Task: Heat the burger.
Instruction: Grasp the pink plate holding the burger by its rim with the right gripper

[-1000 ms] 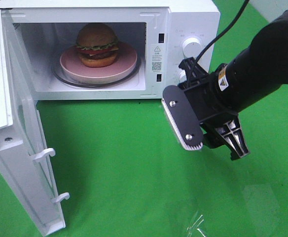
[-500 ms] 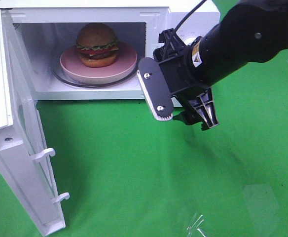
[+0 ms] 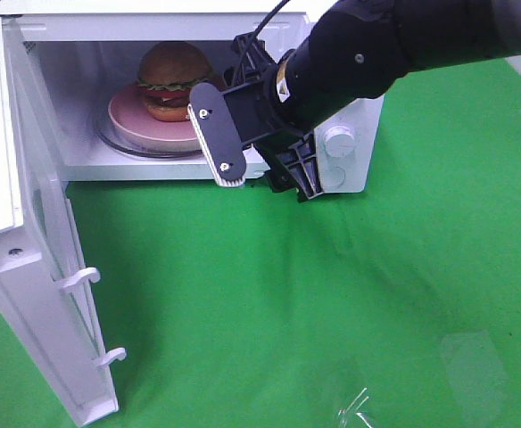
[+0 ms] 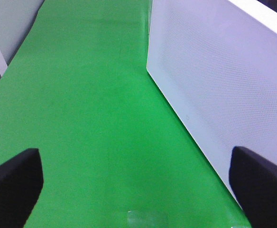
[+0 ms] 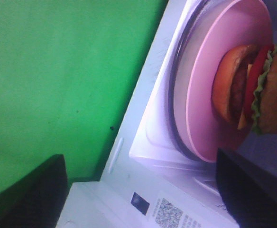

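Note:
My right gripper will move next to the pink plate's near edge [image 3: 182, 145] [image 5: 182, 111], in front of the burger, and close there.
The burger [image 3: 169, 78] has a golden-brown bun, lettuce and tomato. It stands on a round pink plate [image 3: 128, 109] inside the open microwave [image 3: 82, 160]. My right gripper [image 3: 260, 160] hovers open at the right side of the microwave's mouth, just in front of the plate, with nothing between its fingers. The right wrist view shows the burger [image 5: 252, 90] and the pink plate [image 5: 200, 95] close ahead of the right gripper [image 5: 138, 190]. My left gripper [image 4: 136, 194] is open over the green cloth beside the white door panel [image 4: 214, 76]; it is out of the head view.
The microwave door [image 3: 28, 267] swings wide toward the front left, its two latch hooks [image 3: 82, 278] pointing right. A knob [image 3: 339, 140] shows below the right arm, which covers the rest of the control panel. A glass turntable [image 3: 118, 143] lies under the plate. Green cloth [image 3: 332, 312] covers the table.
My right arm has swung left and toward the microwave, from in front of the control panel to the mouth of the cavity. Burger, plate and door have not moved.

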